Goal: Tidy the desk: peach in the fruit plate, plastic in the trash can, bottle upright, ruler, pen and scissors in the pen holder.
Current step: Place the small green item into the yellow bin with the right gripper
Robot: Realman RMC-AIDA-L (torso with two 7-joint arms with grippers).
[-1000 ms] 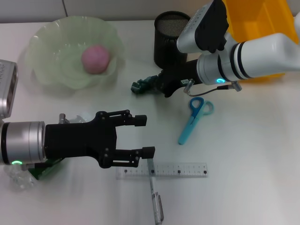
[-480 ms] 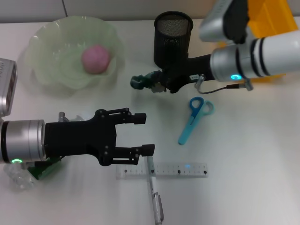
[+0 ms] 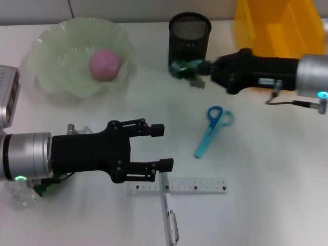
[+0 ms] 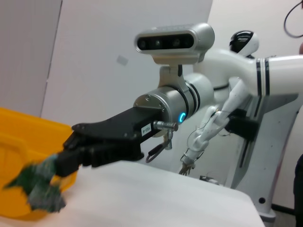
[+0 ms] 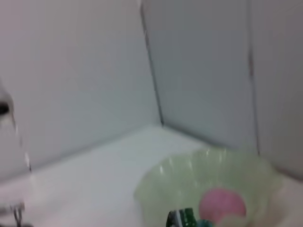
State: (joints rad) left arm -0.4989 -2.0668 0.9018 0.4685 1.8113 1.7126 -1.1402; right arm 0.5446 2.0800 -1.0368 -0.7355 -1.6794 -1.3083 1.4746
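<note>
Next, I let go of the crumpled green plastic with my right gripper inside the yellow trash can (image 3: 271, 62), near the front side of the can.
My right gripper (image 3: 199, 67) is shut on the crumpled green plastic (image 3: 183, 67) and holds it in the air in front of the black mesh pen holder (image 3: 189, 32). The left wrist view shows the same plastic (image 4: 39, 187) near the yellow trash can (image 4: 21, 151). The pink peach (image 3: 105, 64) lies in the pale green fruit plate (image 3: 56, 41). Blue scissors (image 3: 212, 129) lie mid-table. My left gripper (image 3: 161, 147) hovers open just above the clear ruler (image 3: 197, 185) and the pen (image 3: 169, 218). The bottle (image 3: 20, 193) lies on its side, mostly hidden under my left arm.
The yellow trash can (image 3: 279, 25) stands at the back right, beside the pen holder. A grey device (image 3: 7, 95) sits at the left edge. The right wrist view shows the fruit plate (image 5: 189, 177) with the peach (image 5: 222, 204).
My right gripper has lifted the plastic off the table and carried it right and back, up to the pen holder. The left gripper has edged slightly right.
</note>
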